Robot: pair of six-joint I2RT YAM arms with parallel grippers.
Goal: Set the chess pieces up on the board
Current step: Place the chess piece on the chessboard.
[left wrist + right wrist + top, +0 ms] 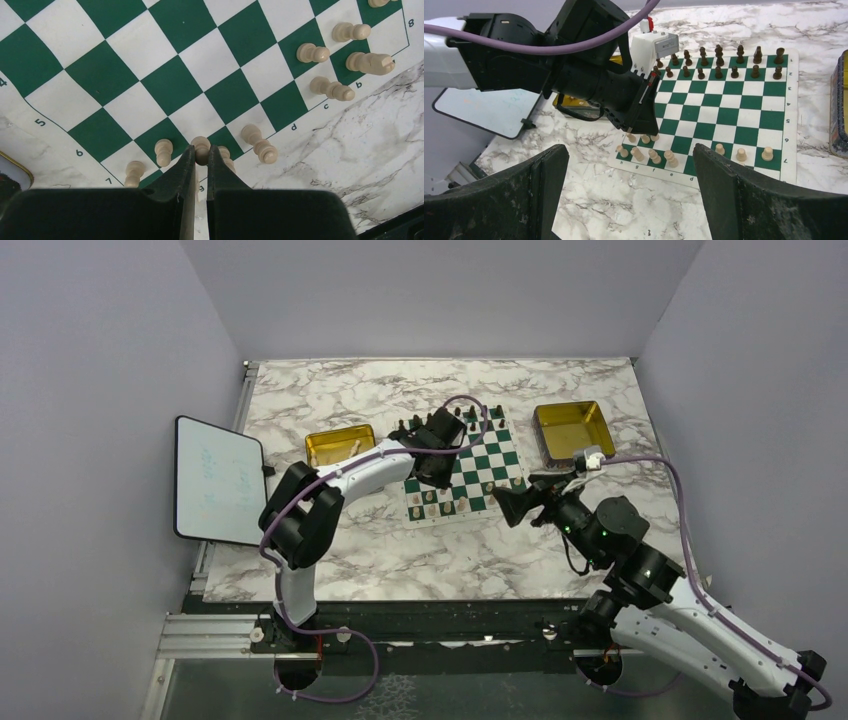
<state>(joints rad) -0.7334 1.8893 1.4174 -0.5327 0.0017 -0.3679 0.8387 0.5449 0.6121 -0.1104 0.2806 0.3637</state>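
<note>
Next, I release the cream pawn with my left gripper on the white square (pixel 444 494) (pixel 197 121) in front of the cream bishop.
The green and white board (pixel 478 458) lies mid-table. My left gripper (pixel 436 472) hangs over its near-left corner. In the left wrist view it (pixel 201 150) is shut on a cream pawn (pixel 201 145) in the pawn row; I cannot tell if the pawn touches the board (pixel 200 65). Other cream pieces (pixel 259 142) stand beside it, and several more (pixel 327 88) stand further along the edge. My right gripper (pixel 507 506) is open and empty, high over the marble just off the board's near-right corner. In its view (pixel 630 150) cream pieces (pixel 670 158) line the near ranks of the board (pixel 724 110).
Dark brown pieces (pixel 719 62) fill the board's far ranks. A gold tray (pixel 340 445) holding a cream piece sits left of the board. Another gold tray (pixel 573 428) sits right of it. A small whiteboard with marker writing stands at the table's left edge.
</note>
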